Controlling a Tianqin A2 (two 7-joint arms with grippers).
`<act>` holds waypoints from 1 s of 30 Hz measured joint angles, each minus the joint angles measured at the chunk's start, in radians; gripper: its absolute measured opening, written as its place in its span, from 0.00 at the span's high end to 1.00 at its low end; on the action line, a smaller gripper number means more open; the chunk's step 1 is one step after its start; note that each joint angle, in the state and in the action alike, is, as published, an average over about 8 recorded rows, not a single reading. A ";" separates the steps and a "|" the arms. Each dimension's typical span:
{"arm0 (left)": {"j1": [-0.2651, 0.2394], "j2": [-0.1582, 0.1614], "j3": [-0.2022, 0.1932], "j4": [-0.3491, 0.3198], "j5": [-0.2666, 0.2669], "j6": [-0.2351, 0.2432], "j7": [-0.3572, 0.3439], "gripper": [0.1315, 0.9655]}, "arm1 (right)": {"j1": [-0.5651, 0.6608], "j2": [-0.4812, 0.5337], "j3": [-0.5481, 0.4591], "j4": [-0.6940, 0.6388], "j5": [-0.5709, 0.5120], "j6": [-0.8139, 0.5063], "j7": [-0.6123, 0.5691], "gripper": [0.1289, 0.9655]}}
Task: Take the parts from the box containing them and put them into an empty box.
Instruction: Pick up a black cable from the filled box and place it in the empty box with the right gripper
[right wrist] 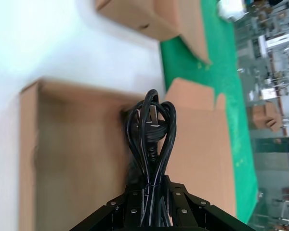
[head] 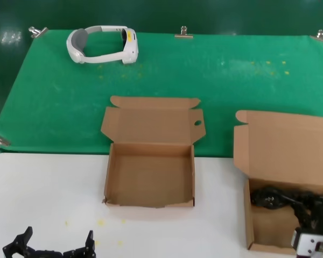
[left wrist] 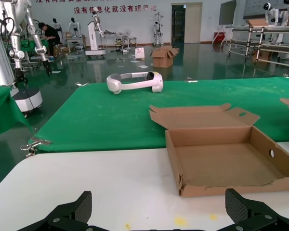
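My right gripper has the black power cable bundle. It will release the bundle inside, by the back side of the empty box (head: 149,159).
The box with the plain lid (head: 282,148) stands at the right. My right gripper (head: 312,215) is inside it, shut on a black power cable bundle (head: 277,199). In the right wrist view the looped cable (right wrist: 151,130) sticks out from between the fingers (right wrist: 130,207), over this box's floor (right wrist: 72,159). The box with the round-holed lid (head: 151,172) stands in the middle with nothing in it; its front wall is torn. It also shows in the left wrist view (left wrist: 221,163). My left gripper (head: 54,247) is open and empty high over the white table at the front left.
A white headset (head: 102,45) lies on the green cloth (head: 231,80) at the back left; it also shows in the left wrist view (left wrist: 135,82). Metal clips (head: 184,34) hold the cloth's edges. The white table (head: 43,188) spans the front.
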State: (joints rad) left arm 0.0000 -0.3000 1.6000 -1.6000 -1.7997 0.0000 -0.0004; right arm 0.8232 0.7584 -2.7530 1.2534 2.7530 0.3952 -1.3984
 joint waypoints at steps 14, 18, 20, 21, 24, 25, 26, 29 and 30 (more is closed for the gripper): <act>0.000 0.000 0.000 0.000 0.000 0.000 0.000 0.00 | 0.053 -0.062 0.000 0.129 0.000 0.057 -0.007 0.89; 0.000 0.000 0.000 0.000 0.000 0.000 0.000 0.00 | 0.082 -0.140 0.000 0.092 0.000 0.031 -0.035 0.89; 0.000 0.000 0.000 0.000 0.000 0.000 0.000 0.00 | 0.097 -0.181 0.000 0.070 0.000 0.017 -0.051 0.89; 0.000 0.000 0.000 0.000 0.000 0.000 0.000 0.00 | 0.104 -0.201 0.000 0.059 0.000 0.010 -0.059 0.89; 0.000 0.000 0.000 0.000 0.000 0.000 0.000 0.00 | 0.126 -0.257 0.000 0.026 0.000 -0.010 -0.083 0.89; 0.000 0.000 0.000 0.000 0.000 0.000 0.000 0.00 | 0.134 -0.277 0.000 0.013 0.000 -0.018 -0.092 0.89; 0.000 0.000 0.000 0.000 0.000 0.000 0.000 0.00 | 0.141 -0.297 0.000 -0.001 0.000 -0.025 -0.100 0.89; 0.000 0.000 0.000 0.000 0.000 0.000 0.000 0.00 | 0.161 -0.355 0.000 -0.050 0.000 -0.051 -0.122 0.90; 0.000 0.000 0.000 0.000 0.000 0.000 0.000 0.00 | 0.168 -0.377 0.000 -0.071 0.000 -0.062 -0.129 0.90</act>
State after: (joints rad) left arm 0.0000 -0.3000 1.6000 -1.6000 -1.7997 0.0000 -0.0004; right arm 0.9912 0.3818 -2.7529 1.1828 2.7529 0.3337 -1.5271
